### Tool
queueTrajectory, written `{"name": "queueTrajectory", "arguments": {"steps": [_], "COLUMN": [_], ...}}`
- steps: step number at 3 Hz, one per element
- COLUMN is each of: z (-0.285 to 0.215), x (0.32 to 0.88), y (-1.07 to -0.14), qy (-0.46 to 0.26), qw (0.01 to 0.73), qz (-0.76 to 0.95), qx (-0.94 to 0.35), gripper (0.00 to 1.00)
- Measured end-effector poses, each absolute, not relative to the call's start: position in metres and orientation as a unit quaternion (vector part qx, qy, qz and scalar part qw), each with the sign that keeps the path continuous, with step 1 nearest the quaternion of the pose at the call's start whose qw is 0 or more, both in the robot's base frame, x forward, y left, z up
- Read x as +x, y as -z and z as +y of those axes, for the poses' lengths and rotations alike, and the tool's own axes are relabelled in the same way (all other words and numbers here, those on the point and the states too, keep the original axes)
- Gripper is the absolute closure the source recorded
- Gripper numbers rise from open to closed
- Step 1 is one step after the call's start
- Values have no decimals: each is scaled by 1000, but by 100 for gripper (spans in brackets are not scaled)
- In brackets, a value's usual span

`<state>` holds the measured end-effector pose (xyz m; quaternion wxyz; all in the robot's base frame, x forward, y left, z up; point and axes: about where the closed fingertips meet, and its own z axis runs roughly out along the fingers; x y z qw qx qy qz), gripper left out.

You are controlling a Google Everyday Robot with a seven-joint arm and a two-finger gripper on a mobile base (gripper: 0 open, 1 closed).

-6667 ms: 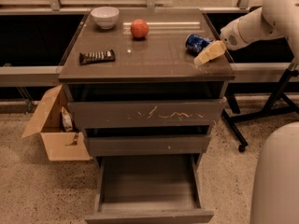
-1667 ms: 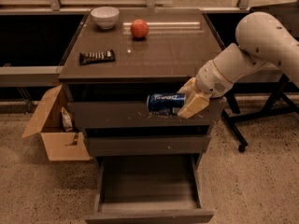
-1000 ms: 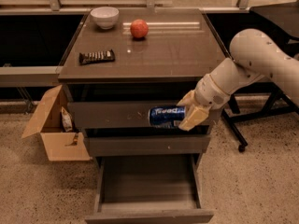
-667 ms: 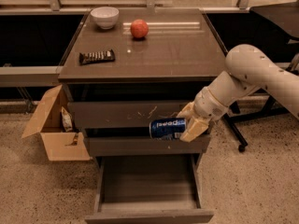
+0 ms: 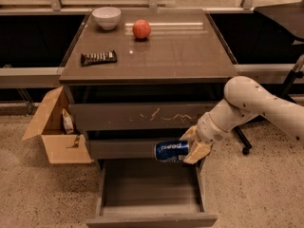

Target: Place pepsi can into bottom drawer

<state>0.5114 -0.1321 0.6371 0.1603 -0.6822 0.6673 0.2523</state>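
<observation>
My gripper will let go of the blue pepsi can on the bottom drawer's bare tray (image 5: 175,185), toward the side nearest my arm.
My gripper (image 5: 192,146) is shut on the blue pepsi can (image 5: 171,151), held on its side with the white lettering facing me. The can hangs in front of the middle drawer's front panel, just above the right rear part of the bottom drawer (image 5: 151,215). The bottom drawer is pulled out, and what I see of its tray is bare. My white arm (image 5: 251,106) reaches in from the right.
On the cabinet top (image 5: 190,56) lie a dark snack bar (image 5: 98,57), a white bowl (image 5: 106,17) and a red apple (image 5: 141,29). The top drawer (image 5: 142,116) has a white-scratched front. An open cardboard box (image 5: 52,127) stands on the floor at the left. A chair base (image 5: 244,146) is at the right.
The gripper took the can off the cabinet top's right side, and has carried it down past the top drawer's front to just above the open bottom drawer.
</observation>
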Motion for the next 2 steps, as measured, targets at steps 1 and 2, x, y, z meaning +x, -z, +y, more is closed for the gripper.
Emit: {"name": "queueTrajectory", "arguments": {"steps": [1,2], "z": [-132,-133], "x": [511,507], "y": [-637,-605], "qy": [-252,-252], "qw": [160,138], "qz": [667,665], "qx": [-682,-689], "gripper": [100,100]}}
